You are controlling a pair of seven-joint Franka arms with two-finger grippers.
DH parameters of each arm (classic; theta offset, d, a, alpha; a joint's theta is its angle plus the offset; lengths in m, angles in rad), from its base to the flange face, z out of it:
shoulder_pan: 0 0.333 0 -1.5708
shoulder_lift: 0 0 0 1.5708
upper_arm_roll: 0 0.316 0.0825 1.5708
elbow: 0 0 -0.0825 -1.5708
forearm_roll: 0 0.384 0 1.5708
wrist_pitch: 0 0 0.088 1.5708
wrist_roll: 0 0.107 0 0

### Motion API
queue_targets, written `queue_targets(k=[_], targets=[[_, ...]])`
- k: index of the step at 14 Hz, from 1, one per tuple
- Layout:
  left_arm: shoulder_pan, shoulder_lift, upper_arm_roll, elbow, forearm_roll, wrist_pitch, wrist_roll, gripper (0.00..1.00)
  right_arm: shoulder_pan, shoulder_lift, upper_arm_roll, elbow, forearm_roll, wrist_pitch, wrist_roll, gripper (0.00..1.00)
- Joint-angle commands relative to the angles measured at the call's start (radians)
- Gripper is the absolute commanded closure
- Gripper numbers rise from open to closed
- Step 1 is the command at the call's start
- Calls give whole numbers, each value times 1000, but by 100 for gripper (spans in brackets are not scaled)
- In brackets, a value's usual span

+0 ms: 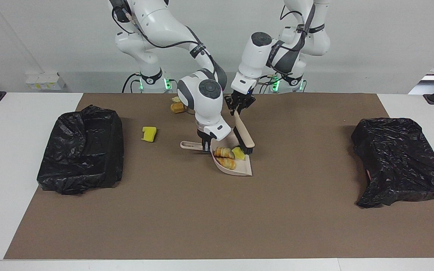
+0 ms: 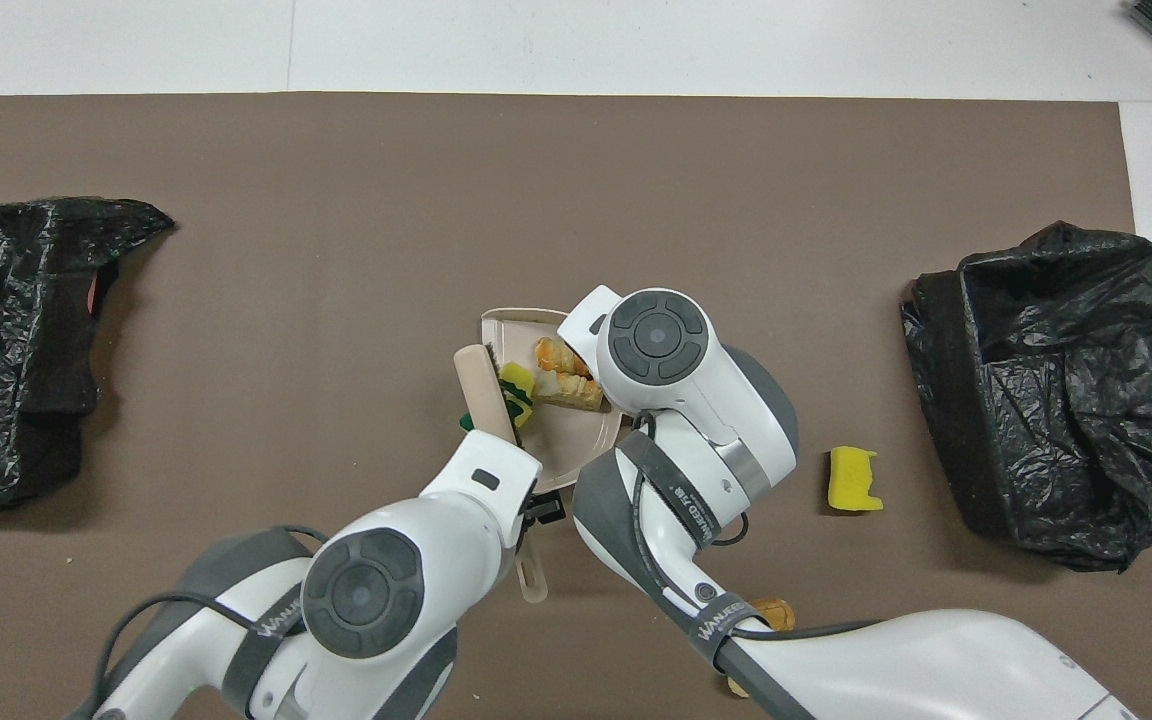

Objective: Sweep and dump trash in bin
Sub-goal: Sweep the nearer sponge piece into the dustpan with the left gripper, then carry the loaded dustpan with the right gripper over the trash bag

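Next, I set the beige-handled brush, its bristles now at the pan's open edge, on the brown mat at the dustpan's near side (image 2: 542,583) with my left gripper.
My right gripper (image 1: 204,145) is shut on the handle of the beige dustpan (image 1: 239,170), which rests on the brown mat. Two orange-brown chunks (image 1: 225,157) and a yellow sponge piece (image 1: 238,153) lie in the dustpan (image 2: 566,452). My left gripper (image 1: 238,107) is shut on the beige-handled brush (image 1: 242,133). The brush's bristles stand at the pan's open edge against the sponge (image 2: 516,382). Another yellow sponge (image 1: 149,134) lies on the mat toward the right arm's end. A brown chunk (image 1: 177,107) lies near the right arm's base. The right gripper is hidden in the overhead view.
An open black-bagged bin (image 1: 81,150) stands at the right arm's end and also shows in the overhead view (image 2: 1056,390). A crumpled black bag (image 1: 401,162) lies at the left arm's end. The brown mat (image 1: 202,218) covers the table.
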Motion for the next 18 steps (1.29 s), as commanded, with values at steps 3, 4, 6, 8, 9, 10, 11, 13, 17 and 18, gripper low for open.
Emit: queue_targets(k=[3, 4, 6, 8, 9, 10, 11, 13, 17, 18], targets=[[147, -6, -2, 58, -16, -170, 92, 100, -12, -17, 5, -30, -23, 7, 32, 100], [185, -10, -2, 49, -16, -198, 132, 100, -21, -17, 7, -30, -23, 12, 23, 100], [213, 0, -4, 14, -17, -223, 214, 100, -52, -18, 8, -29, -16, 16, 19, 100], [237, 3, -2, -31, -16, -209, 289, 100, -75, -20, 10, -26, -3, 21, -6, 100], [242, -10, -2, -55, -16, -209, 324, 100, -90, -20, 11, -24, 19, 22, -32, 100], [233, -18, -4, -71, -16, -212, 332, 100, -107, -23, 13, -23, 55, 24, -67, 100], [225, -29, -5, -74, -17, -218, 324, 100, -124, -32, 13, -18, 97, 24, -117, 100], [143, -35, -7, -95, -17, -197, 268, 100, -179, -48, 13, -7, 164, 24, -236, 100], [-1, -56, -10, -106, -17, -151, 128, 100, -291, -83, 13, 32, 286, 4, -432, 100], [-49, -60, -10, -114, -17, -128, 82, 100, -326, -97, 13, 34, 299, 1, -476, 100]])
